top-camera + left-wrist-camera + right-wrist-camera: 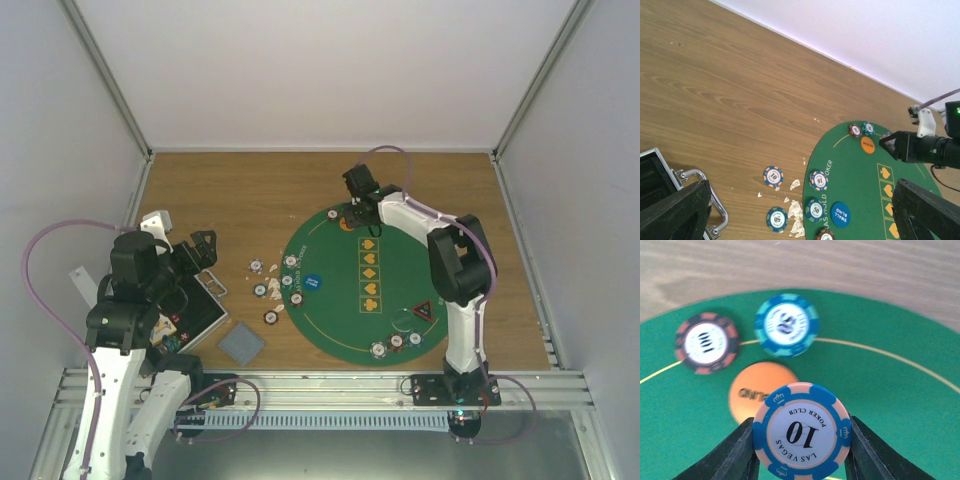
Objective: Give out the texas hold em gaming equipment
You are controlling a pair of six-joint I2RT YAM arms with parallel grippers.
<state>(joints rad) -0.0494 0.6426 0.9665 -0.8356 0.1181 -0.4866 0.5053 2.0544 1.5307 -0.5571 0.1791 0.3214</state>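
Observation:
My right gripper needs to let go of the "10" poker chip on the green mat (362, 213) (841, 363), next to the blue-teal chip.
My right gripper (801, 460) is shut on a blue-and-pink "10" poker chip (801, 432), held flat just above the far edge of the mat (352, 218). Below it lie an orange disc (762, 390), a blue-teal chip (786, 325) and a dark red "100" chip (706, 343). My left gripper (800, 215) is open and empty, high over the black case. Under it two chips lie on the wood (773, 176) and three on the mat's edge (818, 180), beside a blue disc (840, 214). A square grey cloth lies on the wood.
The big green mat (340, 320) carries a red-black triangle marker (423, 311) and three chips (397, 341) near its front edge. The open black case (190, 310) lies at the left. Torn wrapper scraps (796, 215) lie beside the mat. White walls enclose the table.

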